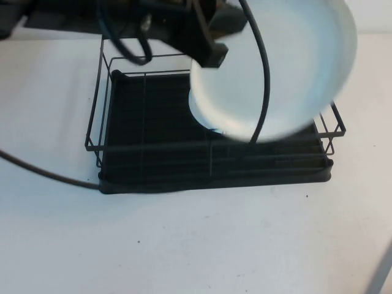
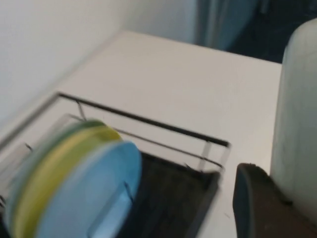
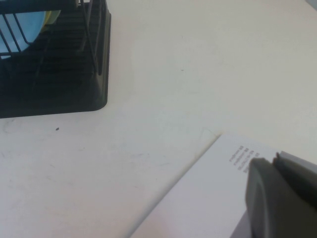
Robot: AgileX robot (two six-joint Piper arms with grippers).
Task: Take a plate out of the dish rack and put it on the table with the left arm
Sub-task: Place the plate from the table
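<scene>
Next, my left gripper lets go of the white plate on the bare table (image 1: 225,242), just in front of the middle of the black dish rack.
My left arm reaches in from the top of the high view. Its gripper (image 1: 210,54) is shut on the rim of the round white plate (image 1: 288,67) and holds it tilted in the air above the right half of the black wire dish rack (image 1: 153,159). In the left wrist view the plate (image 2: 297,119) fills the right edge beside one black finger (image 2: 255,203). A light blue plate (image 2: 94,193) and a yellow plate (image 2: 64,166) stand in the rack (image 2: 148,121) below. My right gripper (image 3: 274,163) is shut and empty, low over the white table (image 3: 198,64), away from the rack (image 3: 59,84).
A white printed sheet (image 3: 208,198) lies under my right gripper. A black cable (image 1: 43,171) on my left arm hangs in the air, across the view of the table (image 1: 184,245) and the rack's front left corner. The same cable (image 1: 264,67) loops up in front of the held plate.
</scene>
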